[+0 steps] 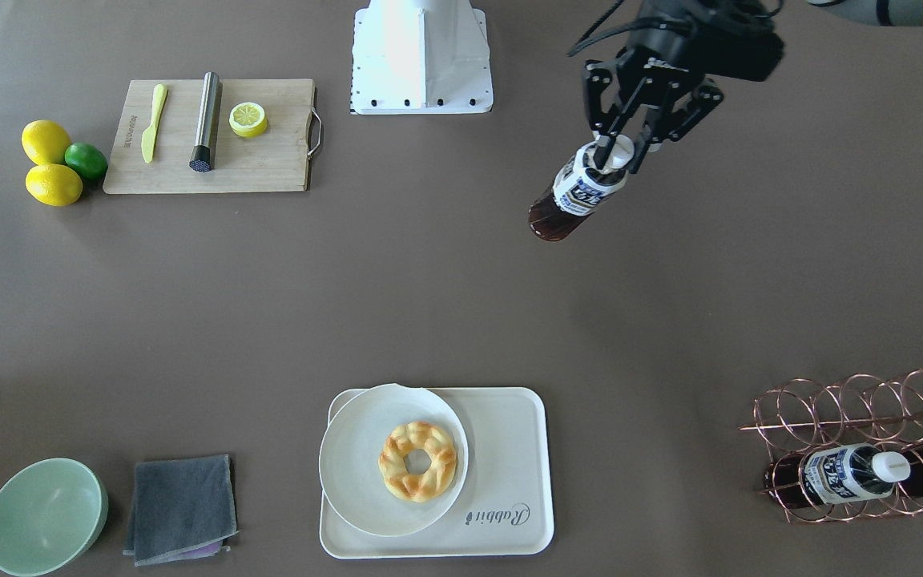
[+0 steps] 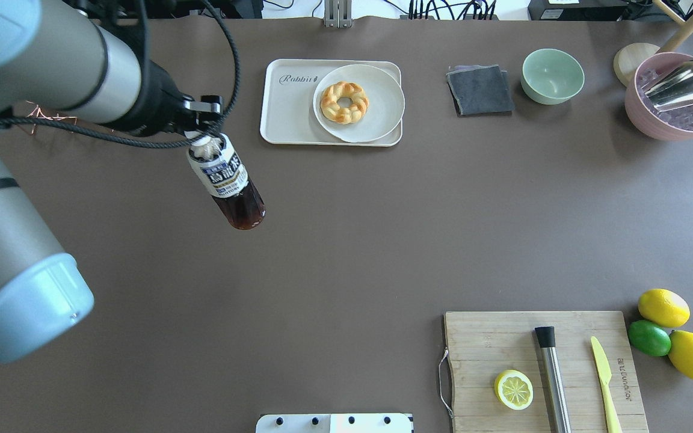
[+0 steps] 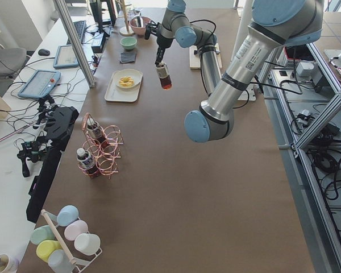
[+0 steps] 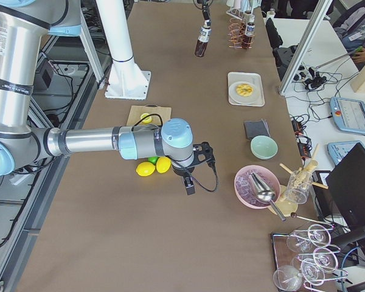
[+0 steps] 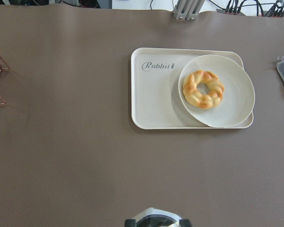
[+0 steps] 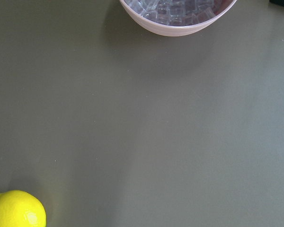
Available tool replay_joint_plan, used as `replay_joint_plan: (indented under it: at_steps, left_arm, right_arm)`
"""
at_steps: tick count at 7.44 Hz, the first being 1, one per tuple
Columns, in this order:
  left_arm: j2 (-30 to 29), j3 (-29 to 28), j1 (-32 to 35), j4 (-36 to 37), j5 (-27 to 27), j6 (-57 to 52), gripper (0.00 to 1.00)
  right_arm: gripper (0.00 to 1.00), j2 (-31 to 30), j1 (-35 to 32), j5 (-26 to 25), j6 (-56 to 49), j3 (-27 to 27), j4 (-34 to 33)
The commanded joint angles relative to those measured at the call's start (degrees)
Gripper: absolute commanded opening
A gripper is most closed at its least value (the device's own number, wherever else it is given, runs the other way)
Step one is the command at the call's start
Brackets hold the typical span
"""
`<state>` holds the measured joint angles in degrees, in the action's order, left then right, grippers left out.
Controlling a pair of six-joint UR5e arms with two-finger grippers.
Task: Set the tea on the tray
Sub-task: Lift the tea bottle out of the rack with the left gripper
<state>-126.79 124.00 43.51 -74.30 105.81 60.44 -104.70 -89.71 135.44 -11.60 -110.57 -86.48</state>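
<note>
I should let go of the tea with my left gripper so it is standing on the bare table [image 1: 439,227] [image 5: 196,219] between the white base and the tray.
The tea [image 1: 578,192] is a small bottle of dark brown liquid with a white cap and a white-and-navy label. My left gripper [image 1: 618,152] is shut on its cap and holds it hanging, slightly tilted, above the bare table, also in the overhead view [image 2: 229,183]. The cream tray [image 1: 509,481] marked "Rabbit" lies across the table from the bottle, also in the left wrist view [image 5: 151,99]. A white plate [image 1: 357,473] with a ring pastry [image 1: 418,462] covers part of the tray. My right gripper [image 4: 188,182] hangs near the lemons; I cannot tell if it is open or shut.
A copper wire rack [image 1: 854,401] holds a second tea bottle [image 1: 846,473]. A wooden cutting board [image 2: 545,373] carries a lemon half, a steel rod and a yellow knife. Lemons and a lime [image 2: 662,328], a green bowl [image 2: 552,75], a grey cloth [image 2: 480,90] and a pink ice bowl [image 2: 671,102] stand around.
</note>
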Motion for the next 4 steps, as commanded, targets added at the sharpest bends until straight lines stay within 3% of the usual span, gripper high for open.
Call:
replay_joint_plan:
  at_steps: [1, 3, 4]
  left_arm:
    - [-6.79, -0.94, -13.16, 6.88, -13.4, 3.78, 0.0]
    - [-9.08, -5.76, -20.02, 4.44, -21.05, 8.17, 0.0]
    - [-9.0, -7.78, -21.35, 2.16, -21.34, 9.42, 0.0]
  right_arm:
    - [1.0, 0.03, 0.24, -0.17, 0.0, 0.0, 0.0]
    - [1.0, -0.24, 0.24, -0.53, 0.08, 1.13, 3.15]
    - [1.0, -0.24, 0.24, -0.53, 0.08, 1.67, 4.21]
